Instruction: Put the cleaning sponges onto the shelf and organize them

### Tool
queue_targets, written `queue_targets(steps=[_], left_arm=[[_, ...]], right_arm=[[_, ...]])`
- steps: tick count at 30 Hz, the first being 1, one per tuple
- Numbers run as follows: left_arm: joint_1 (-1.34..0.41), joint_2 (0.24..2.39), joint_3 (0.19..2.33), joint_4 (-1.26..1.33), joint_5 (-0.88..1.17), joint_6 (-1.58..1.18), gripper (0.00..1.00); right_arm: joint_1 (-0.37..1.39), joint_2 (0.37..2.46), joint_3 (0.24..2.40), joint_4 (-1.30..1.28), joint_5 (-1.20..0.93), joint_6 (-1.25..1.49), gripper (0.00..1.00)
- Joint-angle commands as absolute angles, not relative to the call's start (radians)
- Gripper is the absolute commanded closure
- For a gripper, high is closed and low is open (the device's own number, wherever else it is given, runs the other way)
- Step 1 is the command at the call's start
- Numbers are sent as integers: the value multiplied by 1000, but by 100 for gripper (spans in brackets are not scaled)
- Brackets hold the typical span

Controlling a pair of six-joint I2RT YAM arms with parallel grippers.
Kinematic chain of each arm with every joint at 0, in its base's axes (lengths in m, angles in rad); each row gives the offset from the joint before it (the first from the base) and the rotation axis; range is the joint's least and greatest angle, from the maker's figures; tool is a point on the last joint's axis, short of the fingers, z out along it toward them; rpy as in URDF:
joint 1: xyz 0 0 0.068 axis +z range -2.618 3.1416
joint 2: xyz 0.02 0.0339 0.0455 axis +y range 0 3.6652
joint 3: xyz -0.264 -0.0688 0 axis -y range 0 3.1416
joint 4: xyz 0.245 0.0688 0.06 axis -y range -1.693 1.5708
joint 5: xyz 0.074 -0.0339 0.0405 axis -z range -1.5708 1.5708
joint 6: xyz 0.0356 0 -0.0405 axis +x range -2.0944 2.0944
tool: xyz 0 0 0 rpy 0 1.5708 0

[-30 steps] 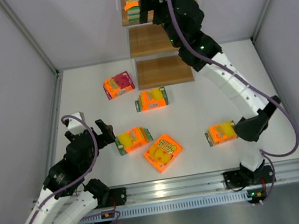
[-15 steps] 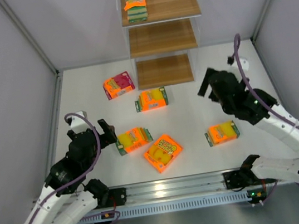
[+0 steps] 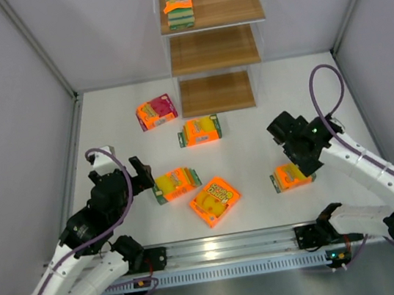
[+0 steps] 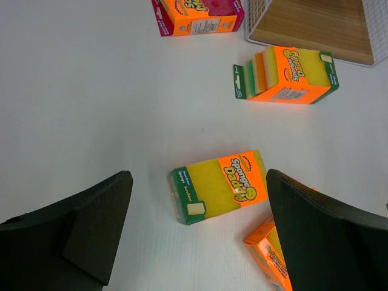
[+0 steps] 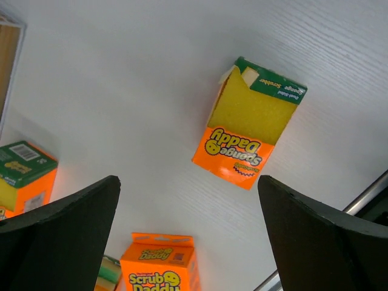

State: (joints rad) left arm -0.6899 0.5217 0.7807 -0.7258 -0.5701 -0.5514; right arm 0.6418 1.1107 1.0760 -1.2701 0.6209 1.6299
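My right gripper needs to move down to the sponge pack below it and then close across the pack's orange end (image 3: 284, 174) (image 5: 239, 142), squeezing both of its long sides.
The shelf (image 3: 214, 50) stands at the back, with one green and orange sponge pack (image 3: 178, 6) on the left of its top board. Five packs lie on the table: a pink-red one (image 3: 156, 112), an orange one (image 3: 200, 131), a yellow-orange one (image 3: 176, 184), a flat orange one (image 3: 214, 200) and a right-hand one (image 3: 292, 175). My left gripper (image 3: 139, 174) is open and empty, with the yellow-orange pack (image 4: 218, 185) just ahead of its fingers. My right gripper (image 3: 290, 150) is open and empty, hovering above the right-hand pack (image 5: 250, 124).
The bottom shelf board (image 4: 321, 24) shows at the top right of the left wrist view. A metal rail (image 3: 270, 240) runs along the near table edge. Grey walls close in both sides. The flat orange pack (image 5: 159, 267) lies at the bottom of the right gripper's view.
My right arm has drawn back from the top shelf board, leaving the pack there, and come down over the right-hand pack. My left arm has barely moved.
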Motion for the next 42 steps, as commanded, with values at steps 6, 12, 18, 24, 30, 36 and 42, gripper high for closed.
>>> queue_targets(steps=[6,12,18,24,30,36,42], left_arm=[[-692,494,776,-721,-597,-558,2],[-692,489,776,-719,-594,-560,2],[-693,488,775,-721,-604,-561,2],[-692,491,775,-721,-601,-560,2],[-692,488,773,-721,-604,-561,2],[-693,482,773,-719,-600,-563,2],[-692,472,773,-719,-601,-564,2]], right_arm=[[448,1117,847,-1060,378,1705,1],[428,1230,908,-1052,364,1654,1],[416,1253,838,-970,351,1658,1],[417,1313,819,-977,289,1643,1],[420,1284,831,-1035,304,1667,1],[416,1246,959,-1117,389,1631,1],[414,1259,1006,-1201,373,1652,0]])
